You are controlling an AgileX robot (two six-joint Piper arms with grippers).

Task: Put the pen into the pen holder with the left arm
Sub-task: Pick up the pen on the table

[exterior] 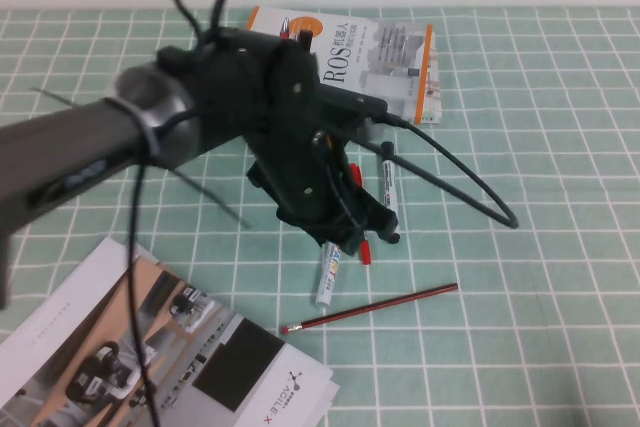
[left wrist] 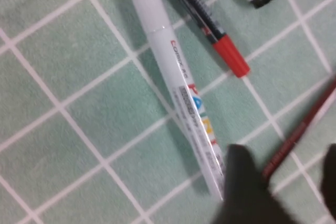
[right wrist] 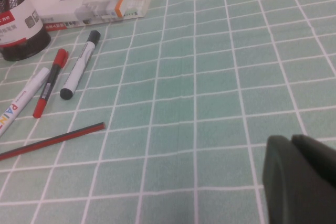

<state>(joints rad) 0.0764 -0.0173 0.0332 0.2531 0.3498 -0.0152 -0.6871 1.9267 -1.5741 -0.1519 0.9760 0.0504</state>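
The robot's left gripper should next close around the middle of the pen's body (exterior: 336, 254) (left wrist: 187, 92), at the start of the coloured lettering.
The pen (exterior: 330, 274), a white marker with coloured lettering, lies flat on the green checked cloth. It also shows in the left wrist view (left wrist: 181, 82) and the right wrist view (right wrist: 18, 106). My left gripper (exterior: 342, 232) hovers low over the pen's upper part. In its wrist view the left gripper (left wrist: 286, 182) is open and empty; one finger (left wrist: 244, 187) overlaps the pen's lettered end. The pen holder (right wrist: 16, 24), a black mesh cup with a red label, is hidden behind my left arm in the high view. My right gripper (right wrist: 291, 142) is shut and empty, out of the high view.
A slim red-capped pen (exterior: 364, 247) and a black-capped white marker (exterior: 388, 187) lie just right of the pen. A dark red pencil (exterior: 370, 309) lies in front of them. A book (exterior: 360, 52) lies at the back, and a magazine (exterior: 150, 347) at the front left.
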